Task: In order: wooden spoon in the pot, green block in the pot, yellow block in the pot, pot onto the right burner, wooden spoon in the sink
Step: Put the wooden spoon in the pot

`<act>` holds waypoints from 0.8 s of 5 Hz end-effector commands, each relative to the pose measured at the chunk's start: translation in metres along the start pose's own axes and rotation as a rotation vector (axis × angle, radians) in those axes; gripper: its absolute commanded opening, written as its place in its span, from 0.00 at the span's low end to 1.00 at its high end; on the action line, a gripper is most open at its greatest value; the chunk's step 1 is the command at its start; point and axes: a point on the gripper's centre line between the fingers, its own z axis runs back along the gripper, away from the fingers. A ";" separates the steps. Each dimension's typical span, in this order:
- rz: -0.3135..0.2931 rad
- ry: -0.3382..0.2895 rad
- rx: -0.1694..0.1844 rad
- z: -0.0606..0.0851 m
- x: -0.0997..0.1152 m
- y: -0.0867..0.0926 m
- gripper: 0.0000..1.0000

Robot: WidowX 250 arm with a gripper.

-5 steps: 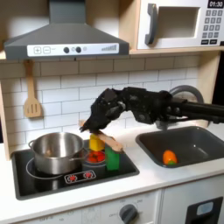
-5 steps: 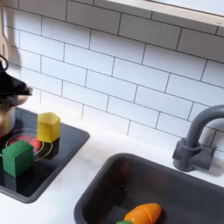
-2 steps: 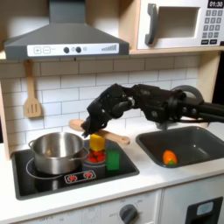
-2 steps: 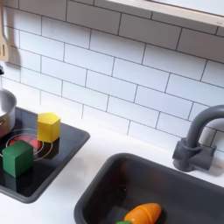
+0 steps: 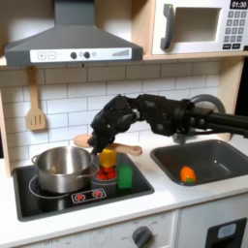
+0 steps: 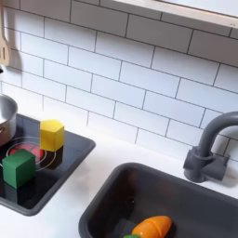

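My gripper should release the wooden spoon inside the steel pot [image 5: 78, 160], with the spoon's handle leaning over the pot's rim nearest the yellow block. The spoon is now level above the pot's rim.
In the first exterior view my gripper [image 5: 101, 138] is shut on the wooden spoon [image 5: 126, 147]. It holds the spoon roughly level in the air, above the pot's right rim and the yellow block. The shiny steel pot [image 5: 62, 167] stands on the left ring of the cooktop, and only its edge [image 6: 5, 117] enters the second exterior view's left. The yellow block [image 5: 108, 157] [image 6: 51, 134] and the green block [image 5: 125, 176] [image 6: 18, 168] stand on the right burner [image 5: 103, 176] [image 6: 33, 152]. The sink [image 5: 209, 151] [image 6: 107, 206] lies to the right of the cooktop in both exterior views.
An orange toy [image 5: 188, 174] [image 6: 152, 226] lies in the sink. A grey faucet [image 6: 208, 149] rises behind the basin. A slotted wooden spatula [image 5: 36, 111] hangs on the tiled wall at the first exterior view's left. A range hood [image 5: 73, 44] overhangs the cooktop.
The gripper lifted the spoon from a tilt beside the blocks and levelled it. Pot and blocks stayed put.
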 end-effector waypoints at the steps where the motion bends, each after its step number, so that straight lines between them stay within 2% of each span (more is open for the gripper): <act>1: 0.083 0.014 -0.036 -0.024 0.019 -0.004 0.00; 2: 0.122 0.004 -0.057 -0.030 0.026 -0.005 0.00; 3: 0.204 0.015 -0.073 -0.038 0.021 -0.006 0.00; 4: 0.320 0.010 -0.089 -0.042 0.015 -0.003 0.00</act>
